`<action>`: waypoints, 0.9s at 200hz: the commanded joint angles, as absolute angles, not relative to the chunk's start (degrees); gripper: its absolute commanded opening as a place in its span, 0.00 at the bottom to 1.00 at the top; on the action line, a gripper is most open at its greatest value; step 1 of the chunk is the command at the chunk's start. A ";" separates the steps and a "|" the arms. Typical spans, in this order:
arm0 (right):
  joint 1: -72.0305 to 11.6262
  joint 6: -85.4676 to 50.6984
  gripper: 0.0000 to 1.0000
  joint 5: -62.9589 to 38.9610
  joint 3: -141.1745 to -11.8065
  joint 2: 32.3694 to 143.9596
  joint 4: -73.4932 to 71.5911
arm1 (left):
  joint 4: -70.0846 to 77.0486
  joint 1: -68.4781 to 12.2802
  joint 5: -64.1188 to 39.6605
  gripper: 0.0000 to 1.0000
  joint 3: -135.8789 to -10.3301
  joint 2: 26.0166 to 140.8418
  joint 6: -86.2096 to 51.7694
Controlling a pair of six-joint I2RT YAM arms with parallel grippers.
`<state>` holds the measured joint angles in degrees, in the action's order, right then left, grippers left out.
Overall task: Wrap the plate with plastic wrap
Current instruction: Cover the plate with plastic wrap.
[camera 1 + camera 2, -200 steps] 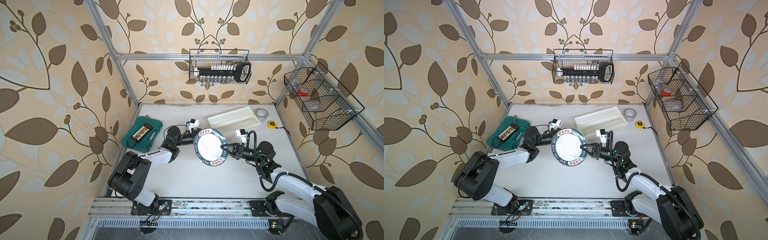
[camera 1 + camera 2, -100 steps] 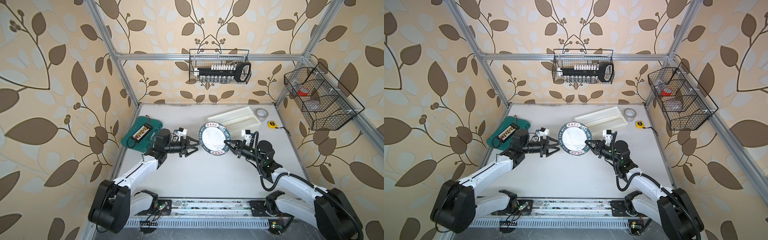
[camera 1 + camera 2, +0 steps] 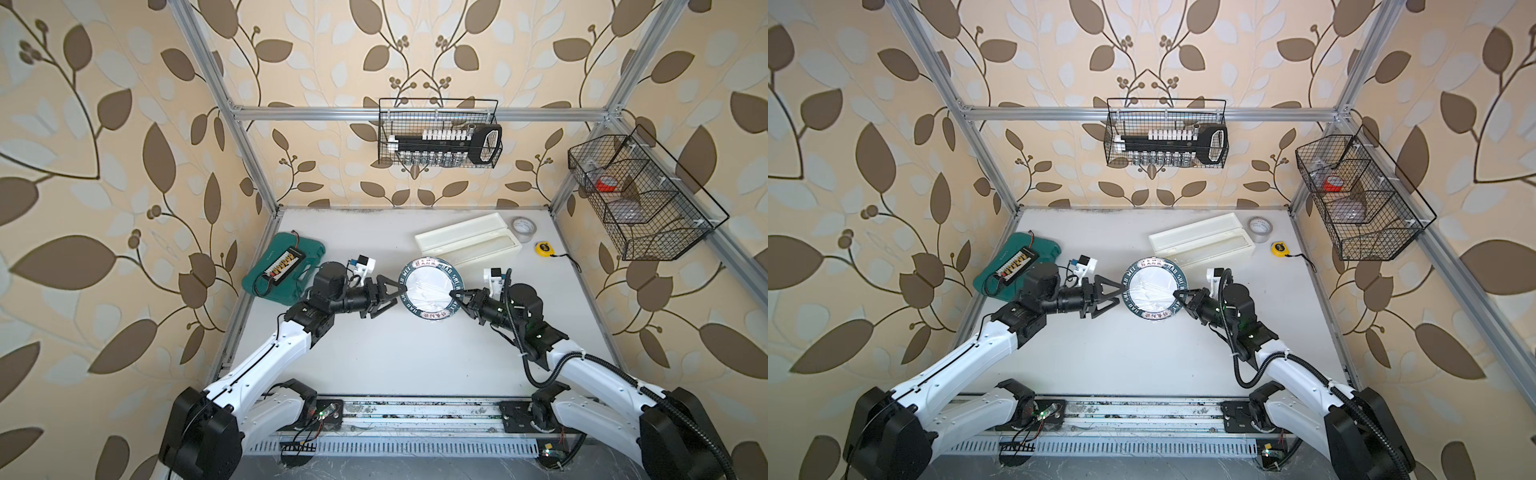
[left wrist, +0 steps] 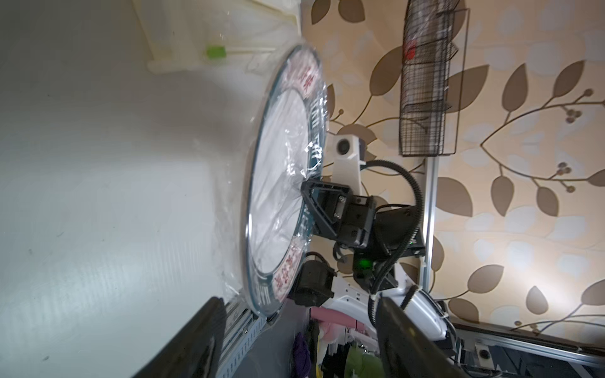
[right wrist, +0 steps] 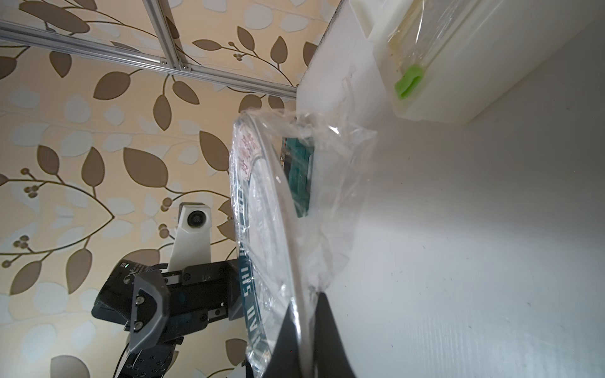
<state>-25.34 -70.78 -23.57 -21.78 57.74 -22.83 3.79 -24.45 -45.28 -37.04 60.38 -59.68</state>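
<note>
The plate is held only by my right gripper and plastic wrap hangs loose under it. So my left gripper should take hold of the opposite rim (image 3: 404,279) before my right gripper opens.
The plate (image 3: 430,289) (image 3: 1152,289), white with a dark lettered rim, is held tilted above the table. My right gripper (image 3: 455,295) (image 3: 1177,295) (image 5: 304,304) is shut on its right rim. Crinkled plastic wrap (image 4: 288,170) (image 5: 337,183) lies over the plate (image 4: 281,183) and hangs loose beneath it. My left gripper (image 3: 392,292) (image 3: 1117,293) (image 4: 298,314) stands open at the plate's left rim, jaws spread and gripping nothing. The white dispenser box (image 3: 467,239) (image 5: 422,65) with its green tab lies behind the plate.
A green case (image 3: 286,266) sits at the left wall. A grey tape roll (image 3: 523,226) and a yellow tape measure (image 3: 543,248) lie at the back right. Wire baskets hang on the back wall (image 3: 438,141) and the right wall (image 3: 640,199).
My left gripper let go of the plate's left rim, drew back, opened wide, and has come back up to the rim. The right gripper kept hold and shifted the plate slightly.
</note>
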 commanded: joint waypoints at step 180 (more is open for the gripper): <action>-19.12 -52.92 0.69 -34.53 -23.24 48.12 0.75 | 1.93 -24.09 -47.10 0.00 -42.41 72.16 -34.77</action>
<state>-25.43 -67.37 -25.85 -20.99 52.80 -16.23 9.10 -25.93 -41.56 -37.04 71.07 -47.64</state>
